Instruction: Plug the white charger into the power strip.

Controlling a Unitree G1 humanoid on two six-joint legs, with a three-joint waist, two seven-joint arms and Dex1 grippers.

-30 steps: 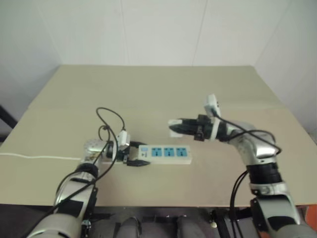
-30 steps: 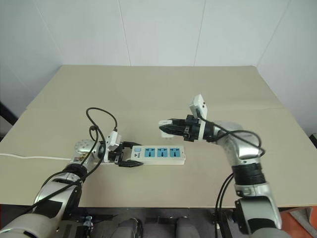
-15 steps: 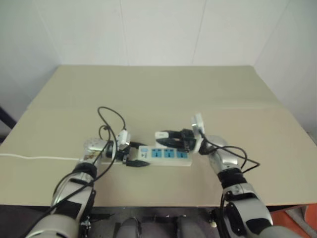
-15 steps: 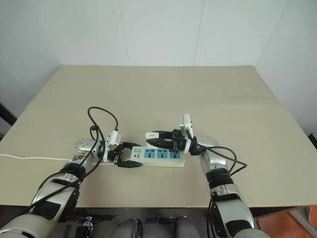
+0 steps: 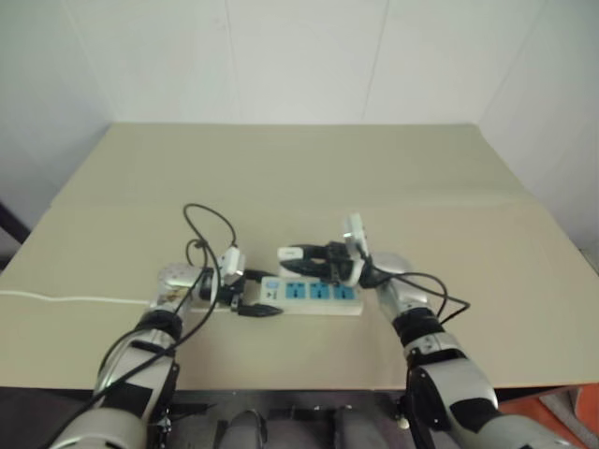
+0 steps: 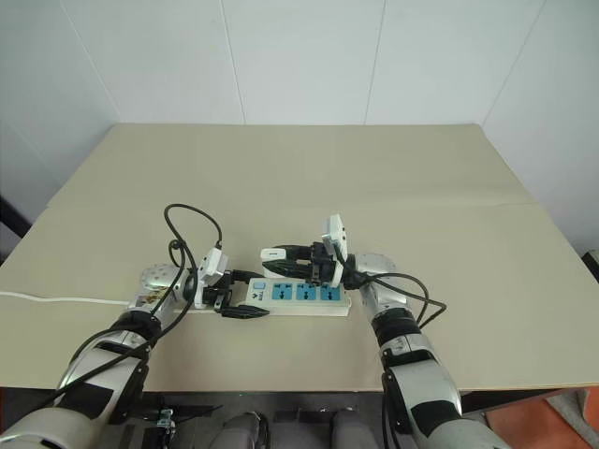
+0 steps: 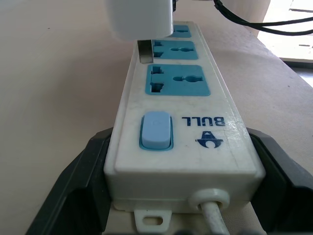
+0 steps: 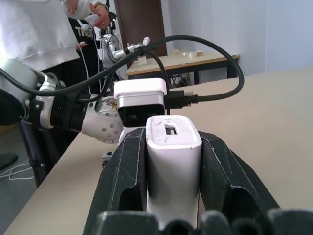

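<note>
The blue socket (image 5: 296, 285) is the one nearest the power strip's switch end. Next, my right gripper lets go of the white charger there.
The power strip (image 5: 323, 293) lies on the tan table (image 5: 309, 173), a long white bar with three blue sockets. My left gripper (image 6: 251, 293) is shut on its switch end; in the left wrist view its black fingers (image 7: 73, 196) press both sides of the strip (image 7: 181, 127). My right gripper (image 6: 283, 255) is shut on the white charger (image 5: 287, 253), which sits between its fingers (image 8: 124, 181) in the right wrist view. The charger (image 7: 141, 17) hovers low over the sockets near the switch end. Its metal prong (image 7: 144, 51) hangs close to the strip's face.
The strip's thin white cord (image 5: 75, 299) runs off the table's left edge. A black cable (image 5: 211, 220) loops above my left wrist. Bare tabletop stretches behind and to the right of the strip. A person (image 8: 39, 29) stands in the background of the right wrist view.
My right gripper has carried the charger leftward and down, from above and behind the strip's right half to just above its sockets. The left gripper and the strip have stayed put.
</note>
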